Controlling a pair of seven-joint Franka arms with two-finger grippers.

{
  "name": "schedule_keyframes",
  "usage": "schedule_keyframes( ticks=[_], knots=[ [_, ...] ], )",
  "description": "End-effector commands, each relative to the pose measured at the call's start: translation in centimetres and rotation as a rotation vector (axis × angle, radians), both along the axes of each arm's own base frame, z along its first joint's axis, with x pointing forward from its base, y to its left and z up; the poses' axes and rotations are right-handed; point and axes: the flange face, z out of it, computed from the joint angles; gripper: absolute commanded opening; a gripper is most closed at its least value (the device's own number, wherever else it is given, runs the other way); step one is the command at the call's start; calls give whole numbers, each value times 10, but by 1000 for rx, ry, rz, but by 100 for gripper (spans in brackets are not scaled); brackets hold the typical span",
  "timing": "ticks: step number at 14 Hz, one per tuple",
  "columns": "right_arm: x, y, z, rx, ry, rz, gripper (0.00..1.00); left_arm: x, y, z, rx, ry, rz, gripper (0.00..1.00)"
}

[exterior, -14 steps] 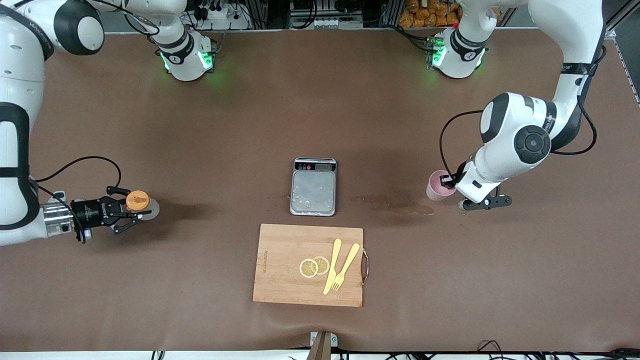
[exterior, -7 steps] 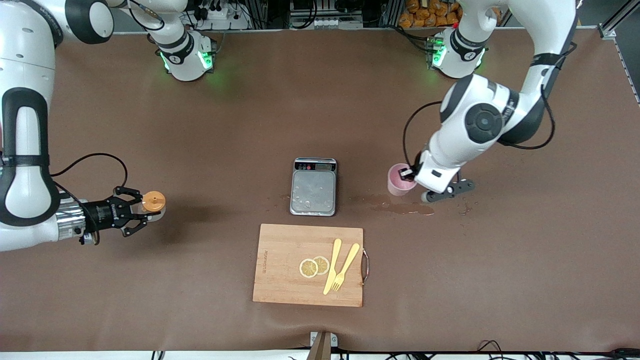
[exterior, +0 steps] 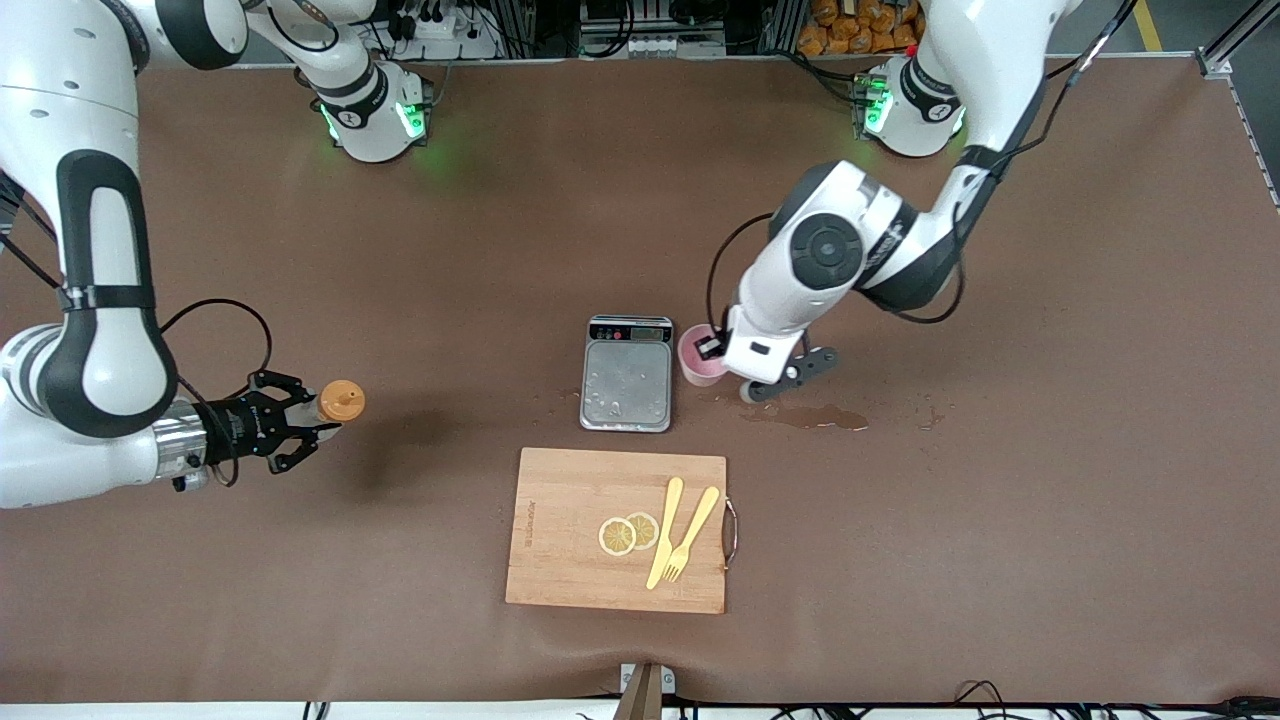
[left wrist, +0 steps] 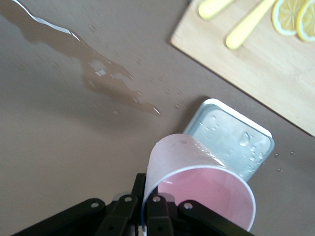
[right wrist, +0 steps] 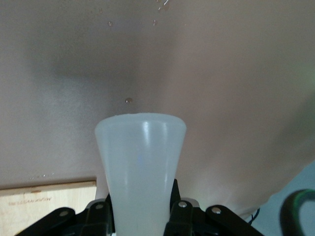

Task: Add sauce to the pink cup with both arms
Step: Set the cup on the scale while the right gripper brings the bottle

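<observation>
My left gripper needs to let go of the pink cup upright on the metal plate of the grey scale (exterior: 617, 382) (left wrist: 225, 159).
My left gripper (exterior: 712, 350) is shut on the rim wall of the pink cup (exterior: 698, 356) and holds it upright just beside the grey scale (exterior: 627, 375), on the side toward the left arm's end. In the left wrist view one finger is inside the pink cup (left wrist: 197, 182) and one outside, with the left gripper (left wrist: 147, 209) pinching the wall. My right gripper (exterior: 315, 418) is shut on the sauce bottle (exterior: 341, 401), orange cap up, over the table toward the right arm's end. The right wrist view shows the bottle's whitish body (right wrist: 140, 162) between the right gripper's (right wrist: 141, 214) fingers.
A wooden cutting board (exterior: 560, 560) with lemon slices (exterior: 628, 533), a yellow knife and a yellow fork (exterior: 690, 535) lies nearer the front camera than the scale. A wet spill (exterior: 810, 415) lies on the brown table beside the scale, toward the left arm's end.
My left gripper has carried the pink cup from the left arm's end of the table to beside the scale. My right gripper has moved the sauce bottle toward the middle.
</observation>
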Motion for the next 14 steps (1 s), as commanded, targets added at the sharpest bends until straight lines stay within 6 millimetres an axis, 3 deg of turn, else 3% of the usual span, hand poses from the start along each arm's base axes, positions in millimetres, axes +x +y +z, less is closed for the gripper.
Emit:
schedule_keyframes(
  ticks=[1,5,8,10,13,14],
  knots=[
    [-3,18,25,-78,-11,0,28,7,-39,-8,-23,2,65,0],
    [-5,53,30,-173,1,-7,27,-7,-75,-37,-58,-11,105,0],
    [-7,73,31,-220,26,-37,27,-9,-84,-55,-59,-42,106,0],
    [-1,80,45,-254,6,-66,27,-14,-92,-65,-55,-66,99,0],
    [-1,106,49,-359,-3,-108,27,-14,-96,-71,-68,-79,115,2],
    [-2,115,49,-373,0,-116,27,-13,-95,-72,-69,-73,124,33]
  ],
)
